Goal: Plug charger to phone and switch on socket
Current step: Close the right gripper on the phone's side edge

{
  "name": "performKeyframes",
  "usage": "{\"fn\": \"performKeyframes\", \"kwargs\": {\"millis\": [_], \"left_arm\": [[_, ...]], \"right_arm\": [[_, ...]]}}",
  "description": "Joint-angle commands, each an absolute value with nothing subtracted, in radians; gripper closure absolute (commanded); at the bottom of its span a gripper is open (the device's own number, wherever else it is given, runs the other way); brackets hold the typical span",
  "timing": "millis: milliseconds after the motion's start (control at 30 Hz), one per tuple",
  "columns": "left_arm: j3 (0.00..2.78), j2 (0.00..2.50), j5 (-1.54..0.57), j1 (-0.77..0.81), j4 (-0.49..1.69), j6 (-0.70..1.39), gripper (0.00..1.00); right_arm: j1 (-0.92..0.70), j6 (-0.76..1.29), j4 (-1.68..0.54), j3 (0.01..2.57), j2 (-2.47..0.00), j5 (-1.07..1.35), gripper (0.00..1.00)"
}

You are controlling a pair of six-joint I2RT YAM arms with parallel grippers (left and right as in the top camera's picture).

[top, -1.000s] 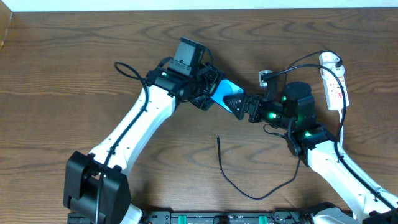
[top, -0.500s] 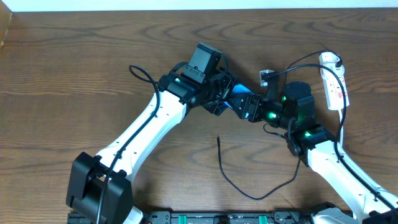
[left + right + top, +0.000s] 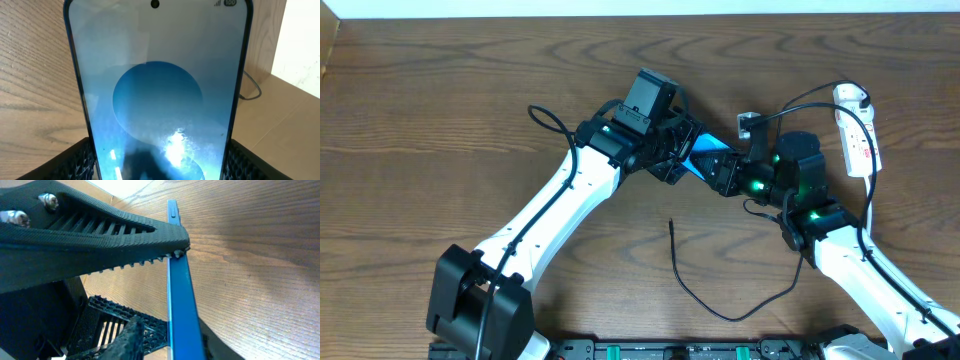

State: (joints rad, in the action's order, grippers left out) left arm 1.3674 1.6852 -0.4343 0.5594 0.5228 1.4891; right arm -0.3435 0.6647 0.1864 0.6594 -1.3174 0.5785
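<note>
The robot's left gripper spans the phone's long edges, so it should open while the right gripper turns the phone edge-on, then pinch its front and back (image 3: 157, 92).
The phone (image 3: 708, 148), blue screen lit, hangs above the table's middle with my left gripper (image 3: 685, 157) shut on it. In the left wrist view the phone (image 3: 157, 95) fills the frame, its long edges pressed between the two black fingers (image 3: 80, 160). My right gripper (image 3: 722, 172) meets the phone's other end. In the right wrist view the phone (image 3: 181, 300) is edge-on; the upper fingertip (image 3: 175, 250) touches its edge, and the lower finger (image 3: 131, 339) stands just off it. The charger (image 3: 700, 292) lies loose on the table, tip (image 3: 671, 222) free. The socket (image 3: 858, 125) lies at the far right.
The charger's cable loops toward the front edge and passes under the right arm (image 3: 850, 255). A white plug (image 3: 851, 96) sits in the socket's far end. The left arm (image 3: 550, 215) slants across the left half. The table's back edge (image 3: 520, 20) runs along the top.
The left arm carried the phone rightward up to the right gripper. The right jaws narrowed around the phone's end. In the last half second little else moved.
</note>
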Motion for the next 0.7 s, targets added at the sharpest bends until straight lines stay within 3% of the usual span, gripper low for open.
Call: {"fn": "performKeyframes", "kwargs": {"millis": [0,133,367,600,667], "left_arm": [[1.373,1.666,-0.432,0.561,0.514,1.491,0.93],[1.373,1.666,-0.432,0.561,0.514,1.491,0.93],[1.373,1.666,-0.432,0.561,0.514,1.491,0.93],[1.373,1.666,-0.432,0.561,0.514,1.491,0.92],[1.373,1.666,-0.432,0.561,0.514,1.491,0.7]], "right_arm": [[-0.349,0.657,0.184,0.676,-1.32,0.567,0.76],[-0.349,0.657,0.171,0.676,-1.32,0.551,0.8],[-0.348,0.657,0.165,0.676,-1.32,0.551,0.98],[-0.348,0.657,0.165,0.676,-1.32,0.551,0.99],[-0.348,0.657,0.165,0.676,-1.32,0.551,0.99]]}}
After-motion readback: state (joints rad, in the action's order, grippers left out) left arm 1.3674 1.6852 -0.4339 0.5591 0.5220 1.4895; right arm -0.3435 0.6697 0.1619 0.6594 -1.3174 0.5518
